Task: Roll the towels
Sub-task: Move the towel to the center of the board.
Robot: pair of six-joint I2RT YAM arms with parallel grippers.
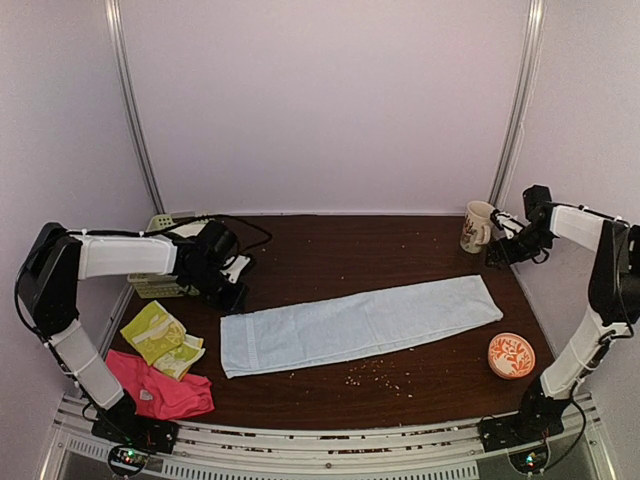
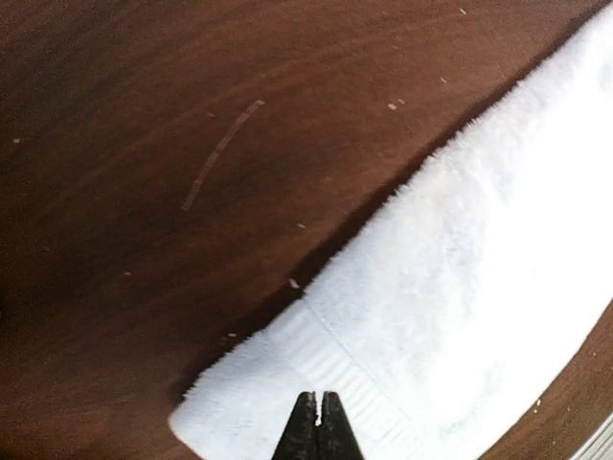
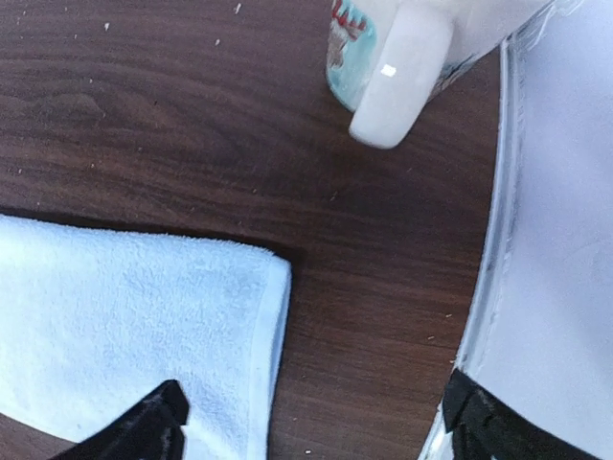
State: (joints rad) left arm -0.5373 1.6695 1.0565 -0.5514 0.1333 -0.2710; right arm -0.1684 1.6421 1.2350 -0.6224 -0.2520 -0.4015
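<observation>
My right gripper is going to close on the middle of the pale blue towel's short edge (image 1: 491,295) (image 3: 265,379) near the white mug, because the towel still needs to be moved to the center of the board.
A pale blue towel (image 1: 360,325) lies flat as one long folded strip across the brown table. Its left end (image 2: 460,287) fills the lower right of the left wrist view. My left gripper (image 1: 236,297) hangs just above that end, its tips (image 2: 318,426) shut together with no cloth between them. My right gripper (image 1: 495,258) is beyond the strip's right end. It stands open (image 3: 316,431), one finger (image 3: 144,431) over the towel's corner (image 3: 124,326) and the other by the wall. Yellow-green patterned towels (image 1: 158,337) and a hot-pink one (image 1: 160,392) lie crumpled at the front left.
A decorated white mug (image 1: 477,226) (image 3: 402,57) stands at the back right, close to my right gripper. An orange patterned dish (image 1: 511,355) sits at the front right. The pale green slotted basket (image 1: 155,287) is partly hidden behind my left arm. Crumbs dot the table in front of the towel.
</observation>
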